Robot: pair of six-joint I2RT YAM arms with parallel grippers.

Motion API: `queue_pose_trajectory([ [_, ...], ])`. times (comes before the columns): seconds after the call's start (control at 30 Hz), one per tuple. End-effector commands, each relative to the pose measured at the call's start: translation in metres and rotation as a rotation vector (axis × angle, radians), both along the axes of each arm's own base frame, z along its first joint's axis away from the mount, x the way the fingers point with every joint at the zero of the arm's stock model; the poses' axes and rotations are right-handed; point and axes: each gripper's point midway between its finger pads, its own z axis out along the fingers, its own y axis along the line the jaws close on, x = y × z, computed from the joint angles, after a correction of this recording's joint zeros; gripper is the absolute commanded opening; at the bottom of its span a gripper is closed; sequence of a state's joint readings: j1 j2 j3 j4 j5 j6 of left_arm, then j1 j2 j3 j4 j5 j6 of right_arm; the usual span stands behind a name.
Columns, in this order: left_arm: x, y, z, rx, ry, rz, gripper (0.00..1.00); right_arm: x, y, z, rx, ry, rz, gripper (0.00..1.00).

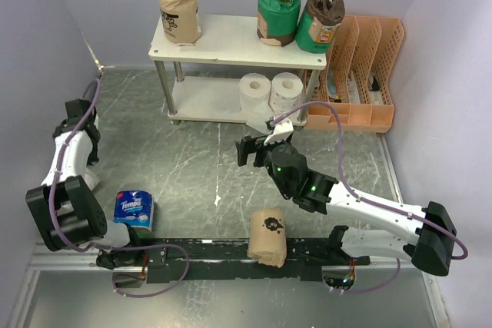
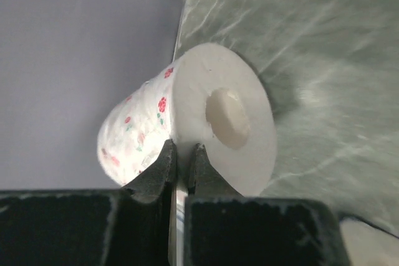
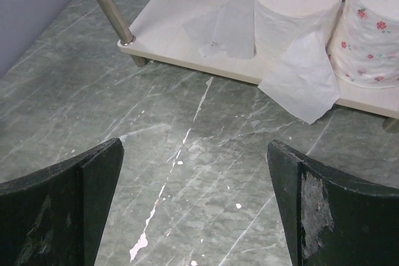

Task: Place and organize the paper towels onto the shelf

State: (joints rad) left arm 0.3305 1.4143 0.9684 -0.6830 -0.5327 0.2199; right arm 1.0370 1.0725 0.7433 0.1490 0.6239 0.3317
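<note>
The white flower-print roll will leave my left gripper on the bare lower board (image 1: 225, 107), beside the standing white rolls.
The shelf (image 1: 223, 36) holds a tan bag (image 1: 180, 13) and two green bags (image 1: 277, 11) on top. Two white rolls (image 1: 254, 91) stand on its lower board (image 3: 168, 23), and one (image 3: 298, 10) trails a loose sheet. Another tan bag (image 1: 267, 237) and the blue Tempo roll (image 1: 133, 210) lie near the arm bases. My left gripper (image 1: 77, 109) is by the left wall. Its fingers (image 2: 159, 169) are pressed together on the rim of a white flower-print roll (image 2: 187, 116), which is mostly hidden in the top view. My right gripper (image 3: 196, 172) is open and empty over the floor before the lower board.
An orange slotted file rack (image 1: 361, 74) stands right of the shelf. The purple wall (image 2: 75, 60) is close on the left of the left gripper. A metal shelf post (image 3: 106, 1) stands ahead and left of the right gripper.
</note>
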Motion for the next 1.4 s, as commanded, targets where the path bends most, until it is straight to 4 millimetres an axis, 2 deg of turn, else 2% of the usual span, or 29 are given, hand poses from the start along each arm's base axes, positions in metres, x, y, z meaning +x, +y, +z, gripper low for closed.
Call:
queue_pose_trajectory([
  [0.0, 0.043, -0.039, 0.079, -0.19, -0.204, -0.279, 0.07, 0.004, -0.003, 0.002, 0.002, -0.015, -0.019, 0.99],
  [0.03, 0.052, -0.049, 0.098, -0.226, -0.247, -0.343, 0.07, 0.004, -0.003, 0.002, -0.003, -0.013, -0.021, 0.99],
  [0.07, 0.061, -0.06, 0.125, -0.259, -0.307, -0.412, 0.07, 0.004, -0.004, 0.002, -0.005, -0.01, -0.025, 0.99],
  [0.13, 0.071, -0.089, 0.152, -0.37, -0.374, -0.534, 0.07, 0.005, -0.006, 0.002, -0.004, -0.01, -0.036, 0.99],
  [0.27, 0.081, -0.151, 0.177, -0.638, -0.54, -0.711, 0.07, 0.005, -0.011, 0.003, 0.009, -0.013, -0.057, 0.98],
  [0.37, 0.094, -0.18, 0.198, -0.785, -0.75, -0.704, 0.07, 0.004, -0.017, 0.005, 0.011, -0.013, -0.077, 0.98],
  [0.47, 0.094, -0.202, 0.221, -0.919, -0.931, -0.649, 0.07, 0.004, -0.024, 0.008, 0.013, -0.011, -0.105, 0.98],
  [0.57, 0.099, -0.219, 0.213, -1.091, -0.96, -0.48, 0.07, 0.002, -0.031, 0.009, 0.021, -0.008, -0.127, 0.98],
  [0.67, 0.111, -0.239, 0.187, -1.035, -0.865, -0.315, 0.07, 0.001, -0.037, 0.011, 0.038, -0.003, -0.147, 0.98],
  [0.73, 0.108, -0.255, 0.173, -1.004, -0.778, -0.214, 0.07, -0.001, -0.04, 0.013, 0.054, 0.002, -0.153, 0.98],
  [0.8, 0.105, -0.267, 0.161, -1.056, -0.753, -0.17, 0.07, -0.002, -0.042, 0.012, 0.064, 0.005, -0.158, 0.97],
  [0.9, 0.112, -0.274, 0.151, -1.1, -0.899, -0.074, 0.07, -0.002, -0.045, 0.011, 0.064, 0.01, -0.17, 0.97],
  [0.93, 0.12, -0.273, 0.153, -1.112, -0.987, -0.05, 0.07, -0.002, -0.046, 0.012, 0.063, 0.012, -0.175, 0.97],
  [1.07, 0.141, -0.274, 0.135, -1.148, -1.059, 0.117, 0.07, -0.003, -0.051, 0.013, 0.059, 0.023, -0.193, 0.97],
  [1.23, 0.167, -0.28, 0.144, -1.228, -1.192, 0.14, 0.07, -0.007, -0.061, 0.013, 0.108, 0.027, -0.22, 0.96],
  [1.37, 0.189, -0.28, 0.157, -1.189, -1.271, 0.088, 0.07, -0.009, -0.066, 0.014, 0.141, 0.02, -0.231, 0.96],
])
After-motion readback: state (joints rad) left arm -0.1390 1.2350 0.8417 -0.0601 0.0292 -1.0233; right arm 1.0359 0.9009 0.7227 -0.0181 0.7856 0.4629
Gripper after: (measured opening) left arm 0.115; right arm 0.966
